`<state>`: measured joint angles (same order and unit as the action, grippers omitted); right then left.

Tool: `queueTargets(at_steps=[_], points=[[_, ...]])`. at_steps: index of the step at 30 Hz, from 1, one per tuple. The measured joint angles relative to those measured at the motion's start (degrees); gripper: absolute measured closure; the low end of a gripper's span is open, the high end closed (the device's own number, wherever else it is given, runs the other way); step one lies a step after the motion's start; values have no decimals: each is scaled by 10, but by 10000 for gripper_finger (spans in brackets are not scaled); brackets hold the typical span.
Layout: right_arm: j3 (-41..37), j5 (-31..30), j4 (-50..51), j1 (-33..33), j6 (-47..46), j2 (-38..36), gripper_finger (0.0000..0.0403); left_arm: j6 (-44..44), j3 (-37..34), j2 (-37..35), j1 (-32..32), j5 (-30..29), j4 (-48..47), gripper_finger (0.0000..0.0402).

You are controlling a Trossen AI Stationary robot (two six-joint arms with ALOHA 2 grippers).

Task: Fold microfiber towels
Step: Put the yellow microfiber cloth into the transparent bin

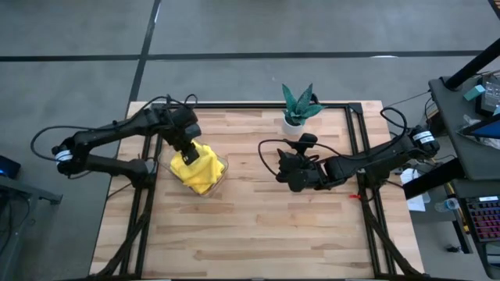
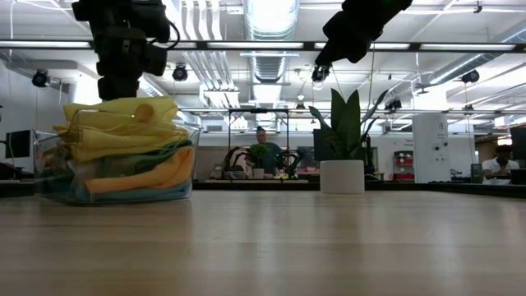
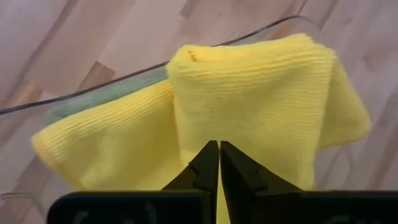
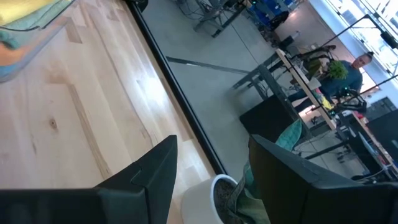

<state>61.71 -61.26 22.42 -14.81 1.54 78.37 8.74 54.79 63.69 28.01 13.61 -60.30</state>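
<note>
The top yellow towel is heaped above the tray's rim; my left gripper needs to open, pinch the towel's folded part point(image 3: 249, 118) and settle it flatter into the tray.
A stack of folded microfiber towels lies in the clear tray point(image 1: 223, 165) at the table's left. A yellow towel point(image 3: 249, 93) is on top. In the low view a second yellow towel point(image 2: 123, 141), a pale green one point(image 2: 168, 154), an orange one point(image 2: 140, 178) and a blue edge point(image 2: 123, 196) lie under it. My left gripper point(image 3: 219, 149) is shut and points down at the top yellow towel point(image 1: 199, 172). My right gripper point(image 4: 211, 168) is open and empty, held above the table near the plant, right of the middle point(image 1: 283, 168). My left gripper comes from above, pointing down, and its shut fingertips point(image 3: 208, 155) stand at the top yellow towel's upper face point(image 3: 205, 124), near its middle. I see no cloth between the fingers. I cannot tell whether the tips touch the towel. The towel lies on the stack.
A teal-leaved plant in a white pot point(image 1: 298, 105) stands at the table's far edge, close to my right gripper. The wooden tabletop point(image 1: 258, 226) in front of the tray and the arms is bare. People sit in the room beyond the table.
</note>
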Motion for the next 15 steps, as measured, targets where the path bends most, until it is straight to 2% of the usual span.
queueTargets(at_steps=[3, 6, 15], points=[[0, 2, 0, 0, 0, 0, 213, 9, -4, -5, 0, 11, 13, 388], [0, 2, 0, 0, 0, 0, 213, 10, -12, -4, 0, 25, 19, 352], [0, 17, 0, 0, 0, 0, 213, 26, -52, 23, 0, 27, 33, 184]])
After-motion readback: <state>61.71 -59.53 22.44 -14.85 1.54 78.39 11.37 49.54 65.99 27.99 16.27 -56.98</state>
